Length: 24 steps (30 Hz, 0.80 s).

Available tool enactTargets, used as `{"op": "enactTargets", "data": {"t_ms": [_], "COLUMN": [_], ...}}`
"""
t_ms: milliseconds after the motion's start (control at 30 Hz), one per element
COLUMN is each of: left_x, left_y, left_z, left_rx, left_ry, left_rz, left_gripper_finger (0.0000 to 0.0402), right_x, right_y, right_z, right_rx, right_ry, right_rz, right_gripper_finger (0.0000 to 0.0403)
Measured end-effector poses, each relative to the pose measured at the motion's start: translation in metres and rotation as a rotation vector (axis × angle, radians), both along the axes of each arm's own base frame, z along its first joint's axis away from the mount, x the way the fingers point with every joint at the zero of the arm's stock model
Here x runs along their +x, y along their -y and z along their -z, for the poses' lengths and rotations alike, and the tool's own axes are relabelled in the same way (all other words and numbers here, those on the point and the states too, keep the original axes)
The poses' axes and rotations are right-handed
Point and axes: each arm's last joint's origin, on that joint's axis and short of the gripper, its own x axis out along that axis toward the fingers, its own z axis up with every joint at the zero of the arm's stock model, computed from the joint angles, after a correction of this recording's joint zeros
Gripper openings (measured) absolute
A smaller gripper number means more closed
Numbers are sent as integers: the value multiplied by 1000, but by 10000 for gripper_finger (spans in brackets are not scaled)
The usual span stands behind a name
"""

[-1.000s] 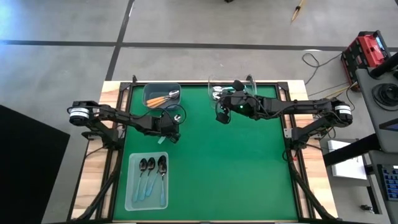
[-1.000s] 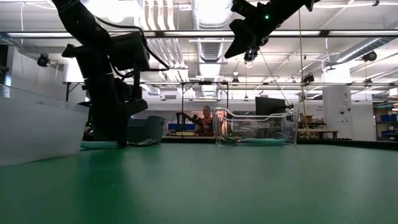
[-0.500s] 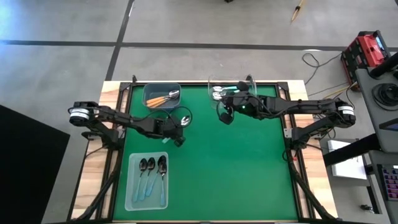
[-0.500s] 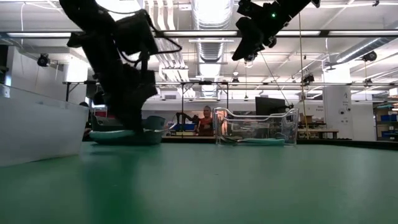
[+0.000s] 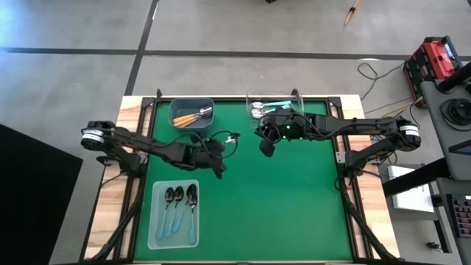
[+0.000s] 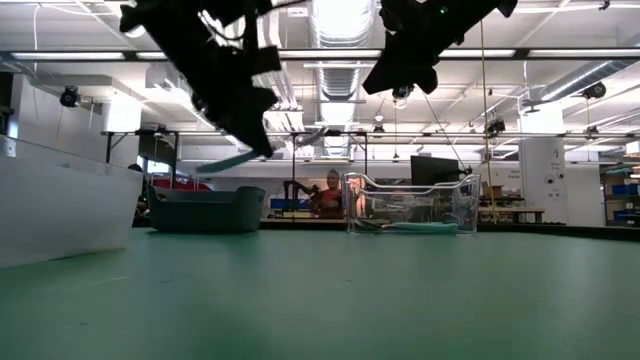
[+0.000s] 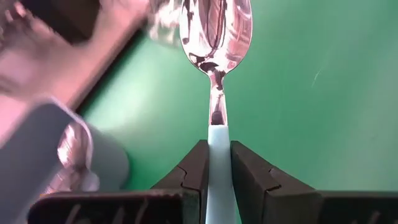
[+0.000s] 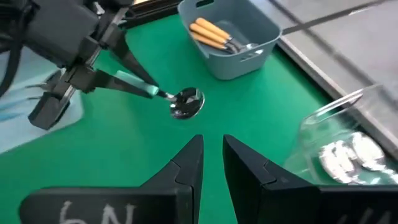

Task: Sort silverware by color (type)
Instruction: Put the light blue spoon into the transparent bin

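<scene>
Next, I release the teal-handled spoon from my left gripper to my right gripper, over the green mat before the clear bin [image 5: 244,143].
My left gripper [image 7: 217,148] is shut on a spoon [image 7: 216,25] with a silver bowl and a teal handle. It holds the spoon in the air over the green mat, right of the grey bin [image 5: 193,114], which holds orange-handled spoons. The spoon's bowl [image 5: 233,138] points toward my right gripper [image 5: 264,149]. That gripper hangs high near the clear bin [image 5: 276,103], its fingers [image 8: 186,163] slightly open on nothing. Teal-handled spoons lie in the clear bin. Four dark-bowled spoons lie in the pale tray [image 5: 174,213]. My left gripper pinches the teal handle [image 7: 217,138] between its two fingers, close to where the handle meets the metal neck. The fingers slant downward and lie across the spoon. The spoon sticks out past the fingertips, lifted clear of the mat, its bowl end [image 6: 312,132] higher than its handle end.
The grey bin stands at the far left of the mat and the clear bin [image 6: 410,205] at the far middle. The pale tray [image 6: 60,210] sits near the left front. A person shows far off in the room behind the table.
My left gripper has risen from the mat beside the grey bin, gone a little toward the table's right edge and rolled. The teal-handled spoon has come up with it, clear of the mat. My right gripper has rolled in place.
</scene>
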Motion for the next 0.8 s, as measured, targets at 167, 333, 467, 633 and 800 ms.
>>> {"op": "enactTargets", "data": {"t_ms": [167, 333, 467, 633, 800], "left_x": [8, 13, 15, 17, 19], "left_y": [12, 20, 20, 20, 21], "left_z": [-18, -32, -36, -37, -40], "left_rx": [127, 189, 198, 203, 203], "left_ry": [-20, -23, -17, 0, 38], "left_rz": [81, 131, 138, 145, 144], "left_gripper_finger": [36, 36, 36, 36, 36], "right_x": [0, 1, 1, 6, 16], "right_y": [-2, -4, -5, -5, -3], "right_z": [0, 0, 0, -2, 1], "right_rx": [82, 153, 192, 196, 198], "right_ry": [19, 31, 41, 86, 137], "right_rz": [-13, -46, -78, -99, -94], "right_gripper_finger": [76, 135, 189, 239, 259]}}
